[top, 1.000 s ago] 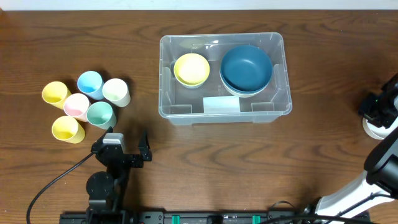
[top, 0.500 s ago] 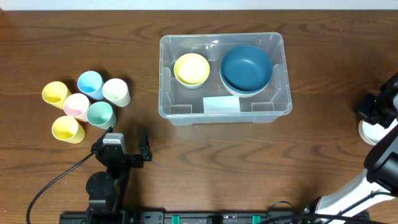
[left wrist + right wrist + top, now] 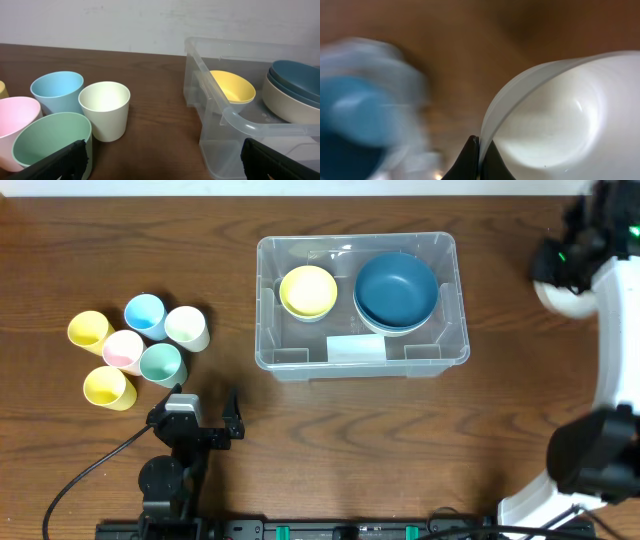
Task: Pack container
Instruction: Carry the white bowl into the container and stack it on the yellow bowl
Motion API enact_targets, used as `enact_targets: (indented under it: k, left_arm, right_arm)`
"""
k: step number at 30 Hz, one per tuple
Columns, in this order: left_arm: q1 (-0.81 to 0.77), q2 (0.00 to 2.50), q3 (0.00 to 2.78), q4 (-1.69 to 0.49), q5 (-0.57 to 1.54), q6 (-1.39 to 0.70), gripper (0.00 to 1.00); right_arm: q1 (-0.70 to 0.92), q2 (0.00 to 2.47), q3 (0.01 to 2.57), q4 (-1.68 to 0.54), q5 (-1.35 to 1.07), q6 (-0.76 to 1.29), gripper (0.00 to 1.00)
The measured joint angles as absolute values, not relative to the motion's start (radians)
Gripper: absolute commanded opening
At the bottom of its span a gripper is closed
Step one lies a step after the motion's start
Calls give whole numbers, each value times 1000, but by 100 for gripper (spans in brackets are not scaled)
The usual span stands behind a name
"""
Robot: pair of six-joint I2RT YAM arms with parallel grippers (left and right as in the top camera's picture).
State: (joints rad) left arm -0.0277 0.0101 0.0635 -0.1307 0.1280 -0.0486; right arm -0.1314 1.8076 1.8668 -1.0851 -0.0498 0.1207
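My right gripper will let go of the white bowl inside the yellow bowl [image 3: 308, 290] that is in the clear plastic container.
The clear plastic container [image 3: 300, 360] sits mid-table and holds a yellow bowl [image 3: 308, 290] and a blue bowl [image 3: 397, 288] stacked in a white one. It also shows in the left wrist view [image 3: 235, 120]. My right gripper [image 3: 481, 155] is shut on the rim of a white bowl [image 3: 560, 120] and holds it in the air to the right of the container, near the table's far right [image 3: 562, 295]. My left gripper [image 3: 205, 417] is open and empty near the front edge, below the cups.
Several cups stand in a cluster at the left: yellow [image 3: 88, 330], blue [image 3: 145, 313], white [image 3: 187, 328], pink [image 3: 123, 350], green [image 3: 162, 364] and another yellow [image 3: 108, 388]. The right arm's base [image 3: 590, 470] stands at the front right.
My right gripper has lifted the white bowl from the table's right edge and swung it up and toward the far right corner, closer to the container. The left arm has not moved.
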Motion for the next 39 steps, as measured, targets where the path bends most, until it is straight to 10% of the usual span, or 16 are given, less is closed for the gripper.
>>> enact_targets:
  k: [14,36,39]
  left_arm:
    - [-28,10,64,-131,128,-48,98]
    - [-28,10,64,-131,128,-49,98]
    - [-28,10,64,-131,128,-49,98]
  right_arm:
    - [584,1838,1964,-883,23,57,1]
    - [669,2231,1958,-743,4,40,2]
    - [673,2234,1958,-737,-4,40,55]
